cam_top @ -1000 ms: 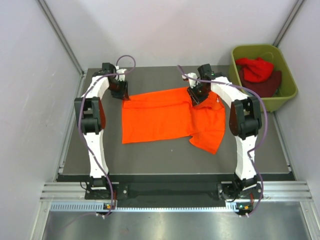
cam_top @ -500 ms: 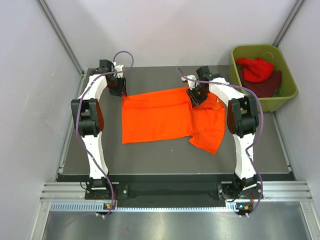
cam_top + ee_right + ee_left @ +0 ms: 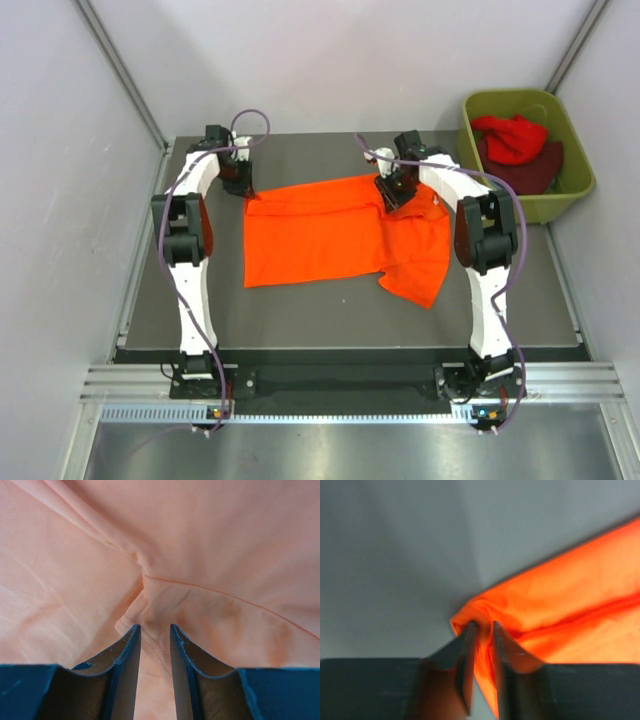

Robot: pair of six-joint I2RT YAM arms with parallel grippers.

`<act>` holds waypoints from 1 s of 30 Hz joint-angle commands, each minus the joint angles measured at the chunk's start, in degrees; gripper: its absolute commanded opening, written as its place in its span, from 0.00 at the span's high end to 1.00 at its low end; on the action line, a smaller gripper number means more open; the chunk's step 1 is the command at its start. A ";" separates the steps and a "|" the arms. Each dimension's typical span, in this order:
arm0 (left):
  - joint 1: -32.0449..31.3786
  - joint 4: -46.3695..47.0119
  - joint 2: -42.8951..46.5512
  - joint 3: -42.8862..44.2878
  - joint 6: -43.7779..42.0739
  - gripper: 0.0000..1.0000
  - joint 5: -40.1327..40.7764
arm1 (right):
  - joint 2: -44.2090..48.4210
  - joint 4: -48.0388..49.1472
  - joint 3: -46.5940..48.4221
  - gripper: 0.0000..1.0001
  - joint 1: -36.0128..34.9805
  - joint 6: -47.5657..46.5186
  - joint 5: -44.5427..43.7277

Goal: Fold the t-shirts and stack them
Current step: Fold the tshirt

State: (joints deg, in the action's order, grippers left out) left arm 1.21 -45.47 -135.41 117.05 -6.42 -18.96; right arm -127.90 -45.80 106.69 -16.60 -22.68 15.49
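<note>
My left gripper is holding the orange t-shirt's corner bunched at the t-shirt's folded-over far edge, so I should open it and take the flap [image 3: 252,211] by its inner corner.
A bright orange t-shirt [image 3: 330,240] lies spread on the dark table [image 3: 300,315], with one sleeve hanging toward the front right. My left gripper [image 3: 243,188] is at the shirt's far left corner. In the left wrist view it [image 3: 482,626] is shut on a bunched corner of the orange cloth [image 3: 560,600]. My right gripper [image 3: 390,195] is on the shirt's far edge, right of the middle. In the right wrist view it [image 3: 154,628] pinches a fold with a hem [image 3: 150,605]. A red t-shirt [image 3: 512,137] and a dark maroon one [image 3: 540,172] lie in the tub.
The olive-green plastic tub [image 3: 582,170] stands past the table's far right corner. Grey walls close in on both sides and the back. Both arms reach along the table's left and right sides.
The left arm shifted slightly outward and came back. The orange t-shirt lies as it did, and both grippers stay at its far edge.
</note>
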 commanded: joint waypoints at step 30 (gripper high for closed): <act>-0.33 5.66 0.50 6.78 3.95 0.57 -5.21 | -6.49 4.49 8.44 0.70 2.80 3.43 -6.43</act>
State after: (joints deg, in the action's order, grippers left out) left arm 1.08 -40.71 -138.26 123.85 -2.94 -21.80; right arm -133.43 -42.59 112.12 -14.09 -20.10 9.67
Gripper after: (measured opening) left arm 0.448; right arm 0.301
